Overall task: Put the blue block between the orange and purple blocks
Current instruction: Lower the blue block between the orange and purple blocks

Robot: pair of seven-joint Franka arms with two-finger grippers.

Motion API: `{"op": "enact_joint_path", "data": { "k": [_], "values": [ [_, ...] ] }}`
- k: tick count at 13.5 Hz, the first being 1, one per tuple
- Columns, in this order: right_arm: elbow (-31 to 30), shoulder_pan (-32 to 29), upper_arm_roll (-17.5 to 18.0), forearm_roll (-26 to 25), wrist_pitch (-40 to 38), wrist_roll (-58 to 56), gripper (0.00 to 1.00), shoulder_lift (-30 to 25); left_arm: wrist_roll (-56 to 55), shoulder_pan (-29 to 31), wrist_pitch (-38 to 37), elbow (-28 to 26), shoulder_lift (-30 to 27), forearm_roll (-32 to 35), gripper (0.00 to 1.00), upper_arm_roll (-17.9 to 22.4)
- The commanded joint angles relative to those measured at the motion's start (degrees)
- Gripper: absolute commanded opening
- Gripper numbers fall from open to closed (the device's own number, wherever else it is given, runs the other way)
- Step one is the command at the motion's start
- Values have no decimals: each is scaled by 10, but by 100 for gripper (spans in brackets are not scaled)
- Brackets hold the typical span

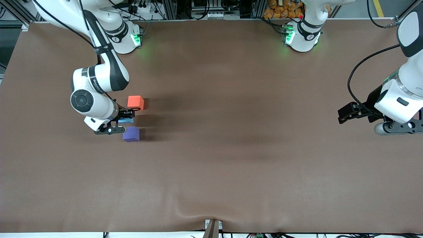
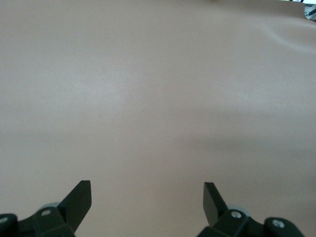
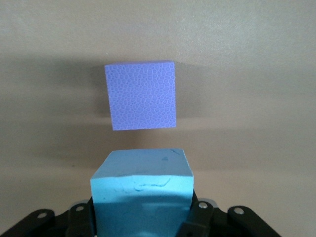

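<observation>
My right gripper should set the blue block against the orange block's side facing the purple block [image 1: 136,113].
The light blue block [image 1: 127,120] sits between the jaws of my right gripper [image 1: 125,119], which is shut on it, low over the table. It is above the gap between the orange block [image 1: 135,102], farther from the front camera, and the purple block [image 1: 131,134], nearer to it. In the right wrist view the blue block [image 3: 142,187] fills the gap between the fingers, with the purple block [image 3: 141,95] just ahead of it; the orange block is out of that view. My left gripper [image 1: 343,115] is open and empty and waits over the left arm's end of the table.
The brown table cover [image 1: 231,132] is bare around the three blocks. The left wrist view shows only the cover past the open left gripper [image 2: 147,197]. The cover has a wrinkle [image 1: 198,215] near the front edge.
</observation>
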Motion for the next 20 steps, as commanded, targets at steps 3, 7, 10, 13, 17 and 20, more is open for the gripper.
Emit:
{"op": "enact_joint_path", "data": {
  "k": [3,7,10,13,17,20],
  "values": [
    [-61,-10,12,-8,57,-3,36,-18,-1,5,7,-10,-13,7,100,-5],
    [-61,-8,13,-2,78,-2,36,-6,-1,8,4,-11,-16,7,100,-4],
    [-61,-8,13,-2,84,-2,36,3,0,8,-4,-11,-20,6,100,-4],
    [-62,-5,13,11,89,3,36,15,0,9,-21,-9,-27,6,100,-7],
    [-62,-4,13,39,91,4,37,25,-3,6,-20,-7,-27,2,100,-7],
    [-61,-4,13,62,96,4,40,38,-1,8,-22,-9,-28,2,100,-7]
  ]
}}
